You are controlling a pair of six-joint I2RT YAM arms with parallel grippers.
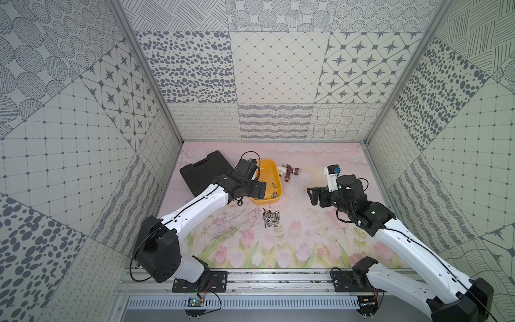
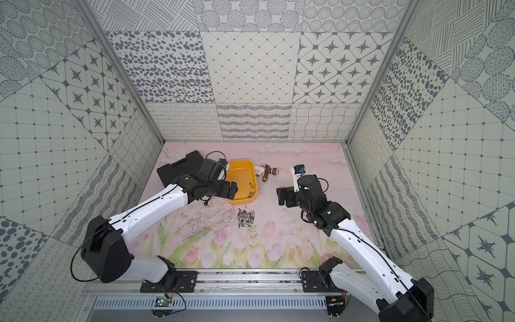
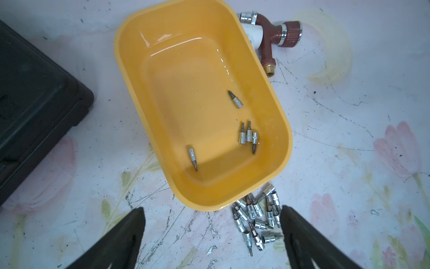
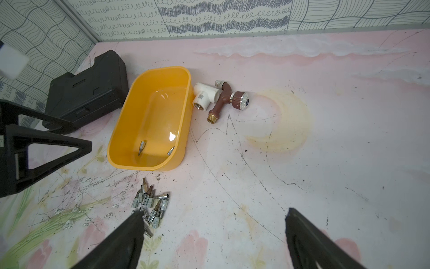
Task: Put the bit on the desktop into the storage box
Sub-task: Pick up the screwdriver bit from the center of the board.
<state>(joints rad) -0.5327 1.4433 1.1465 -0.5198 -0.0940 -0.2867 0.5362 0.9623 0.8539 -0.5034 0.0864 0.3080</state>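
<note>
Next, I close my right gripper on the bit at the pile's near end (image 1: 272, 224) (image 4: 147, 230), the end farthest from the yellow storage box.
The yellow storage box (image 1: 267, 172) (image 2: 242, 175) (image 3: 186, 93) (image 4: 151, 111) stands on the pink tulip desktop (image 1: 306, 237). Several bits (image 3: 247, 136) lie inside it. A pile of bits (image 1: 271, 218) (image 2: 245, 218) (image 3: 256, 219) (image 4: 151, 205) lies on the desktop just in front of the box. My left gripper (image 1: 263, 190) (image 2: 233, 189) (image 3: 212, 209) hangs open and empty over the box's near left corner. Out to the right of the box and pile, my right gripper (image 1: 312, 196) (image 2: 281, 196) (image 4: 215, 212) is open above bare desktop with nothing in it.
A black tool case (image 1: 204, 172) (image 3: 35, 93) lies closed left of the box. A brown tap with a white pipe fitting (image 1: 289, 170) (image 4: 223, 97) lies against the box's far right side. Patterned walls close in the desktop on three sides.
</note>
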